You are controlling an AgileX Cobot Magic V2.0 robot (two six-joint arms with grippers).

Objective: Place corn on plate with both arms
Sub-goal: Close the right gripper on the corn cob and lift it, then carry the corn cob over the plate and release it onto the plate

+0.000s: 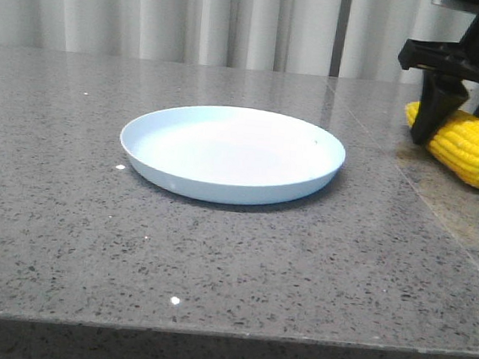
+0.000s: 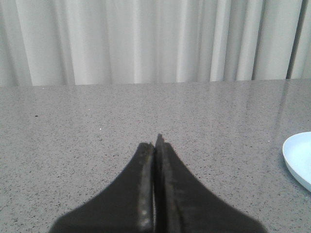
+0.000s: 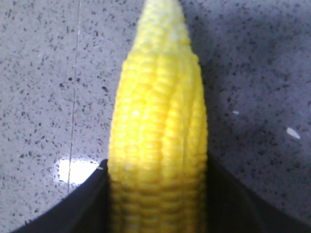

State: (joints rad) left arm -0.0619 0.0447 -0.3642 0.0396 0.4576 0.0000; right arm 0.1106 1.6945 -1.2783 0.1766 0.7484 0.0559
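Note:
My right gripper is going to release the yellow corn across the middle of the empty pale blue plate point(image 1: 248, 139).
The yellow corn point(image 1: 472, 147) lies on the grey table at the far right, its pale stub end pointing right. My right gripper point(image 1: 450, 125) comes down over it, and in the right wrist view point(image 3: 158, 165) its black fingers point(image 3: 92, 194) press against both sides of the cob point(image 3: 158, 121). The pale blue plate point(image 1: 233, 153) sits empty in the middle of the table, left of the corn. My left gripper point(image 2: 156, 141) is shut and empty, low over bare table, with the plate's rim point(image 2: 299, 155) off to its right. The left gripper does not show in the front view.
The speckled grey stone table point(image 1: 90, 233) has a seam point(image 1: 439, 224) running between the plate and the corn. White curtains point(image 1: 196, 14) hang behind the far edge. The table's front edge point(image 1: 208, 333) is close to the camera.

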